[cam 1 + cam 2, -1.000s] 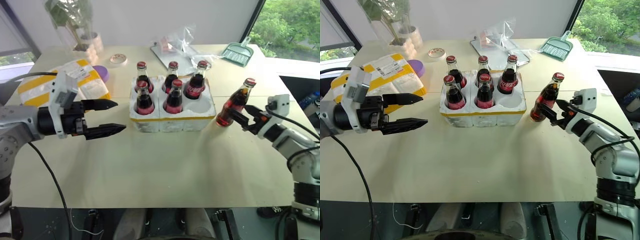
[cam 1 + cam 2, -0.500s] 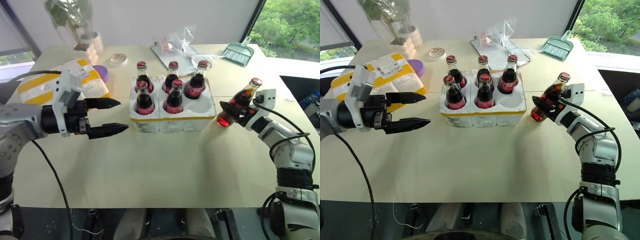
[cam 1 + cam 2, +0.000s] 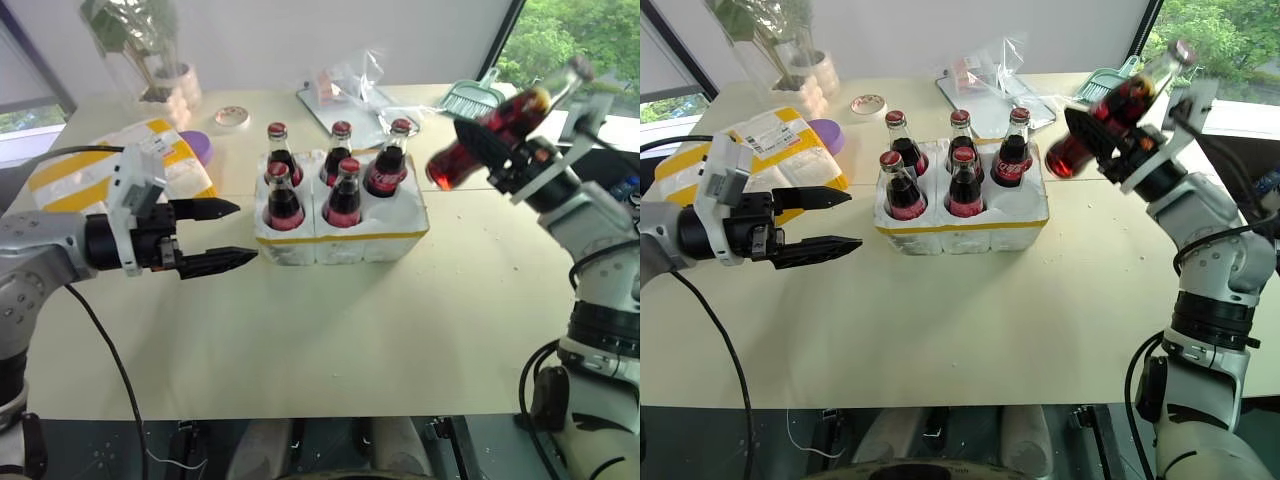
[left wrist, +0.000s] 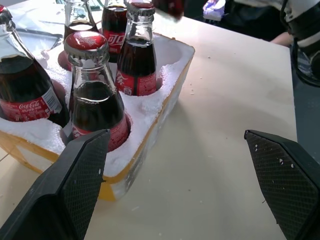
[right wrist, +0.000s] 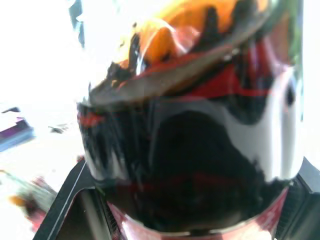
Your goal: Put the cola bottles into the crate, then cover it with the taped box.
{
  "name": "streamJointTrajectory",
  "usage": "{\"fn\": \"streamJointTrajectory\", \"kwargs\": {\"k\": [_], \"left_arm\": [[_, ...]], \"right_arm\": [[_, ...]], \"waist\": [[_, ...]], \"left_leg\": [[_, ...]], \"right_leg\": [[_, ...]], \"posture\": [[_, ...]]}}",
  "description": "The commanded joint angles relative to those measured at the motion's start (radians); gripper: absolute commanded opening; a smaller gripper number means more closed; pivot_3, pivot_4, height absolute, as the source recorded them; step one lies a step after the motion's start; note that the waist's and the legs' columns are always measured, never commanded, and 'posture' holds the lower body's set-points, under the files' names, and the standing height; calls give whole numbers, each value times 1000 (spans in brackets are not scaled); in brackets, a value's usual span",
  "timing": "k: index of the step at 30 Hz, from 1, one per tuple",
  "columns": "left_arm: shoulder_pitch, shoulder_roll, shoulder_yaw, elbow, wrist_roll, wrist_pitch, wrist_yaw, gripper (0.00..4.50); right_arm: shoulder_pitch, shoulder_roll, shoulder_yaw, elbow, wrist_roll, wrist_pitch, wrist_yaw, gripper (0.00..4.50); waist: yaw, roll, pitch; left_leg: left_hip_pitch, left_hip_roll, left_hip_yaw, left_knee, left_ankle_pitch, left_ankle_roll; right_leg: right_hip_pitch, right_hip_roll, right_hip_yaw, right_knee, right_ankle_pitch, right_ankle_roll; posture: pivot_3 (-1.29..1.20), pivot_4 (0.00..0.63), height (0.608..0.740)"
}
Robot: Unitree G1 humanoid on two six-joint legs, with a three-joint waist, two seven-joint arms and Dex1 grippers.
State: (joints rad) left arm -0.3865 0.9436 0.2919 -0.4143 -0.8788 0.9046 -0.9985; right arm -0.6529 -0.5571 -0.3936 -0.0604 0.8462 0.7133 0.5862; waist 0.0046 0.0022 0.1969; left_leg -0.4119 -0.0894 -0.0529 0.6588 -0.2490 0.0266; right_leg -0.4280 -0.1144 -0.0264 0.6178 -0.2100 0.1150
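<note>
Next, I set the cola bottle in the empty front hollow of the crate (image 3: 395,209) with my right gripper.
The crate (image 3: 340,241), a low white foam tray with a yellow band, stands mid-table with five cola bottles (image 3: 344,192) upright in its wells. Its front right well (image 3: 396,213) is empty. A sixth cola bottle (image 3: 500,118) hangs tilted in the air to the right of and above the crate, cap pointing up and away, with my right gripper (image 3: 482,152) shut on its lower body; its glass (image 5: 200,150) looms close in the right wrist view. My left gripper (image 3: 245,232) is open, level, just left of the crate (image 4: 150,112). The taped box (image 3: 180,165) lies at far left behind my left arm.
At the back of the table stand a potted plant (image 3: 160,80), a roll of tape (image 3: 234,116), a purple lid (image 3: 200,148), a clear plastic bag with packets (image 3: 350,85) and a green dustpan (image 3: 470,100). The table's right edge runs close behind my right arm.
My right gripper shut on the bottle standing right of the crate and lifted it off the table, up and slightly toward the crate, tilting it. The left gripper stayed put.
</note>
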Motion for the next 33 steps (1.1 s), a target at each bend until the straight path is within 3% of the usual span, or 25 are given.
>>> {"fn": "streamJointTrajectory", "kwargs": {"k": [1, 12, 22, 25, 29, 33], "left_arm": [[1, 11, 28, -25, -18, -16, 8, 4500], [11, 25, 65, -39, -36, -15, 29, 4500], [14, 28, 56, -28, -23, -34, 37, 4500], [12, 31, 49, -20, -18, -42, 35, 4500], [22, 38, 50, -19, -7, -50, 34, 4500], [91, 64, 94, -32, 23, -59, 38, 4500]], "right_arm": [[-29, 34, 73, -74, 21, 21, 3, 2888], [-11, 30, 193, 7, -129, -33, 48, 2888], [-15, -22, 402, 96, -380, -172, 194, 2888], [-38, -14, 422, 149, -430, -198, 197, 4344], [-46, -26, 405, 155, -435, -197, 224, 4466], [-24, -131, 295, 24, -280, -50, 329, 4466]], "waist": [[0, 0, 0], [5, 0, 0], [0, -1, 0], [-5, -1, 0], [-9, -1, 0], [-9, -1, 0]], "left_leg": [[0, 0, 0, 0, 0, 0], [-3, -1, 0, 0, 0, 0], [-3, -1, 0, 0, 0, 0], [-3, -1, 0, 1, 0, -1], [-2, -1, 0, 1, 1, -1], [-3, -1, 0, 1, 0, -1]], "right_leg": [[0, 0, 0, 0, 0, 0], [-3, -1, 0, 0, 0, 0], [-3, 0, 0, 0, 0, 0], [-2, 0, 0, 0, 0, 0], [-2, 0, -1, 0, 0, 0], [-2, 0, 0, 0, 0, 0]], "posture": [[0, 150, 738], [0, 150, 738], [0, 150, 738], [0, 150, 738], [0, 150, 738], [0, 150, 738]]}}
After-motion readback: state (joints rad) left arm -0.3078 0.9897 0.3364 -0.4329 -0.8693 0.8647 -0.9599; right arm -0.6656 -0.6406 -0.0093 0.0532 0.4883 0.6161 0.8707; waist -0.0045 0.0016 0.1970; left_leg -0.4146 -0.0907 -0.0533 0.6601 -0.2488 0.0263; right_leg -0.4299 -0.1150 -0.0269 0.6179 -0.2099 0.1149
